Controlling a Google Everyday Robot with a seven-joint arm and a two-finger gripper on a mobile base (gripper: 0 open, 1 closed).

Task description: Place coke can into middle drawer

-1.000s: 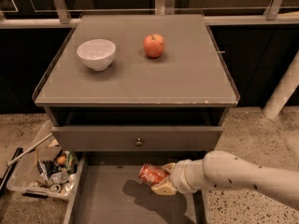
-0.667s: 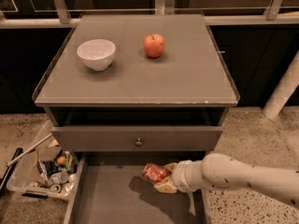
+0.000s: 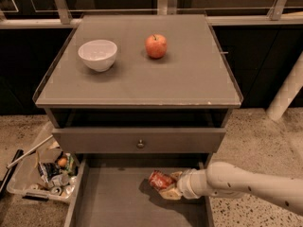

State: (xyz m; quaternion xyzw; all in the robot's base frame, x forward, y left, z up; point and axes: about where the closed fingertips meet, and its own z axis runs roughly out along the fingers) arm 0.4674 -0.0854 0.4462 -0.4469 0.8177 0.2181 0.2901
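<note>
Next, I release the coke can from my gripper onto the bottom of the open middle drawer, roughly [image 3: 152, 188] below the round knob.
The coke can [image 3: 160, 179], red with silver ends, lies on its side low over the floor of the open middle drawer [image 3: 113, 202], toward its right side. My gripper [image 3: 166, 185] comes in from the right on a white arm and is shut on the can. The drawer is pulled out below the closed drawer front with the round knob [image 3: 140, 144].
On the cabinet top [image 3: 189, 79] stand a white bowl [image 3: 97, 54] and a red-orange apple [image 3: 156, 46]. A clear bin of trash [image 3: 45, 174] sits on the floor at the left of the drawer. A white post [image 3: 286, 93] leans at the right.
My gripper with the can has moved slightly right and down, toward the drawer floor.
</note>
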